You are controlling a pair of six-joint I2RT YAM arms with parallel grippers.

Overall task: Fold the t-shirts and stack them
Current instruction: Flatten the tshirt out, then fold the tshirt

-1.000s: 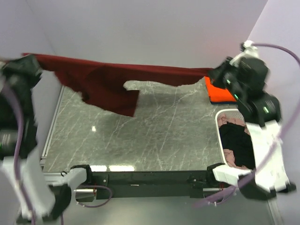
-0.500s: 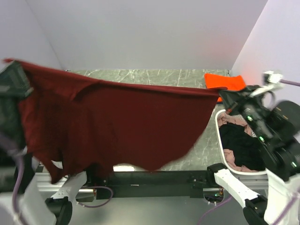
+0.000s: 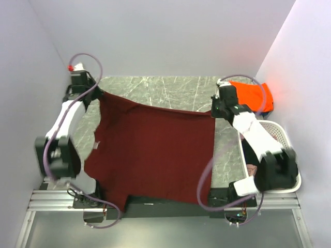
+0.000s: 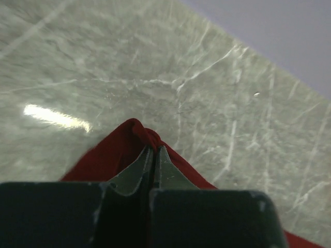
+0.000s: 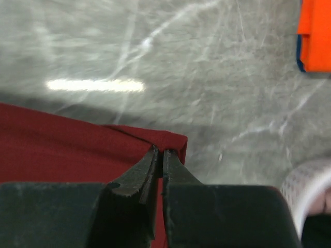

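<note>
Next, I lay the dark maroon t-shirt's corner, now held above the grey marble table, on its own edge [image 3: 211, 122] facing the white basket with my right gripper.
The dark maroon t-shirt [image 3: 152, 152] lies spread over the grey marble table [image 3: 170, 89], its near edge hanging over the front. My left gripper [image 3: 98, 93] is shut on its far left corner [image 4: 137, 132]. My right gripper [image 3: 213, 113] is shut on its far right corner [image 5: 170, 140]. A folded bright orange t-shirt [image 3: 251, 95] lies at the far right and shows in the right wrist view [image 5: 315, 33]. A black shirt and a pale pink shirt [image 3: 252, 169] lie in the basket, mostly hidden by the right arm.
The white perforated basket [image 3: 276, 132] stands at the right edge of the table, beside the right arm. Walls close in the table at the back and on both sides. Bare marble shows beyond the shirt's far edge.
Both arms have swung down and forward from holding the maroon shirt stretched high in the air. The shirt now lies spread flat on the table, its corners still gripped.
</note>
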